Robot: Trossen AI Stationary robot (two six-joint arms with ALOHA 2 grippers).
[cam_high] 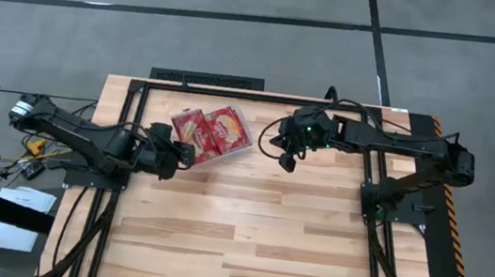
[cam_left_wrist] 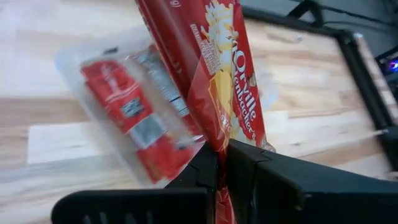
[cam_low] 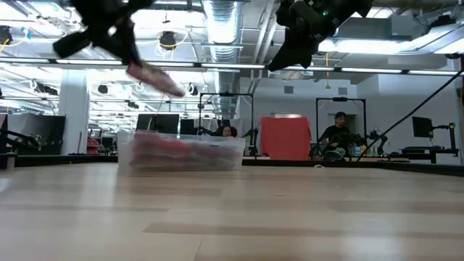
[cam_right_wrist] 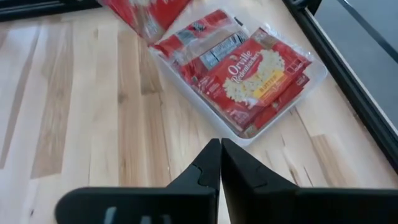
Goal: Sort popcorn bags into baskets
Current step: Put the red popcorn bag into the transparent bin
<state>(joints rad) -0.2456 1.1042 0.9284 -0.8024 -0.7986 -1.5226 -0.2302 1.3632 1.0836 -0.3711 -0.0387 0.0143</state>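
Observation:
I need to use my left gripper to set the popcorn bag down in the transparent basket, on the red bags (cam_high: 201,139) (cam_left_wrist: 185,107) that are nearest to that gripper.
A transparent basket (cam_high: 239,147) stands at the table's far middle with its bottom on the wood, and several red popcorn bags (cam_right_wrist: 258,74) lie flat in it. My left gripper (cam_high: 187,156) hangs just left of and nearer than the basket, shut on one more popcorn bag (cam_left_wrist: 217,68), which shows in the low view (cam_low: 156,78) above the basket (cam_low: 181,151). My right gripper (cam_right_wrist: 219,149) hangs to the right of the basket (cam_right_wrist: 311,78), above the table. Its fingers are shut and nothing is between them. My left gripper pinches the popcorn bag's end (cam_left_wrist: 219,144) between its two fingers. The fingers come from the table's left, slanting down. The bag sticks out forward past the fingertips, lifted clear and slanting down toward the basket.
Black frame rails (cam_high: 262,96) run along the table's far edge and both sides. The near half of the wooden top (cam_high: 244,242) is bare. Beyond the table, in the room, people sit at desks (cam_low: 337,138).

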